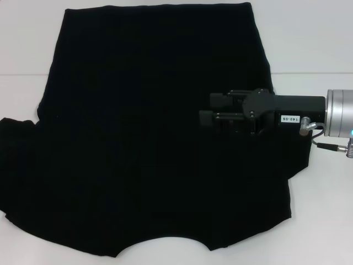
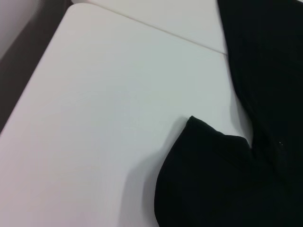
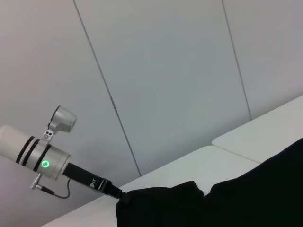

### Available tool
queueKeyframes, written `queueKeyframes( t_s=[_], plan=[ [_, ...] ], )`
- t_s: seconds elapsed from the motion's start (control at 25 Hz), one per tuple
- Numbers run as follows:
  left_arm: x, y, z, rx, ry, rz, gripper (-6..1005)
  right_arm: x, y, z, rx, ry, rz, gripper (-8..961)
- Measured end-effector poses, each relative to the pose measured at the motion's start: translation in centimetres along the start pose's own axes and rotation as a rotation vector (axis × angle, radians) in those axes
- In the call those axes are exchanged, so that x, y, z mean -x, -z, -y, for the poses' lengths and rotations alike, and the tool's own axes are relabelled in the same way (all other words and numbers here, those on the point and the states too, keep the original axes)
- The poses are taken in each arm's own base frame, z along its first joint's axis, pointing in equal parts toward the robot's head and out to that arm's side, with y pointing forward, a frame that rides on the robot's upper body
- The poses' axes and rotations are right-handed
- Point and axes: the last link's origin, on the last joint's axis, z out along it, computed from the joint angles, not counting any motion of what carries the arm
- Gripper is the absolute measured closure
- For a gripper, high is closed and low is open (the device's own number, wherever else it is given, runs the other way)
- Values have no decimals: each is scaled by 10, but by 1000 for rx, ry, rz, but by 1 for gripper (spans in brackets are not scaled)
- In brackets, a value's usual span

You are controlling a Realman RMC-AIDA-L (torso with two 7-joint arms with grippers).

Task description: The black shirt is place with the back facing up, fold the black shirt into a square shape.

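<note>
Next, my left gripper releases the sleeve on the black shirt's body (image 1: 73, 135), just inside the shirt's side edge near the armpit.
The black shirt (image 1: 143, 149) lies spread flat on the white table (image 1: 309, 44), with its neckline curve at the near edge and its left sleeve (image 2: 213, 184) lying out to the left. My right gripper (image 1: 207, 112) reaches in from the right and hovers over the shirt's right half, black against black. In the right wrist view my left gripper (image 3: 118, 195) shows far off, with its tip at the shirt's left edge. The head view does not show the left arm.
Bare white table (image 2: 104, 118) lies to the left of the sleeve, with a seam between two tabletops (image 2: 156, 30) farther back. A grey panelled wall (image 3: 165, 71) stands behind the table.
</note>
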Motion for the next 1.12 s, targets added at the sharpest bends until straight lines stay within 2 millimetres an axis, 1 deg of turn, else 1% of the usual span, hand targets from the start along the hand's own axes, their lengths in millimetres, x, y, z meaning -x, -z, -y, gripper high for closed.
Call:
queueKeyframes(
  t_s=[0.4,0.6,0.72,0.88,0.92,0.96,1.04,1.08,1.12],
  plan=[
    [2,1,2,-1,7,-4,973,2,-1,0,2,7,1,245],
    [-3,-2,-6,33,-14,-8,961,2,-1,0,2,7,1,246],
    [-10,-4,-20,107,-40,-36,953,1,-1,0,1,6,1,246],
    [-22,-14,-49,228,-110,-68,943,-1,1,0,-2,2,2,246],
    [-23,-15,-54,244,-122,-69,941,-1,1,0,-2,1,3,246],
    [-25,-22,-70,292,-165,-69,939,-2,2,0,-2,-2,3,246],
    [-23,-31,-95,359,-224,-56,934,-3,3,-1,0,-7,6,246],
    [-23,-33,-102,378,-242,-52,931,-4,5,-1,-2,-10,7,246],
    [-21,-38,-116,411,-275,-38,929,-4,6,-1,-2,-14,10,246]
  ],
)
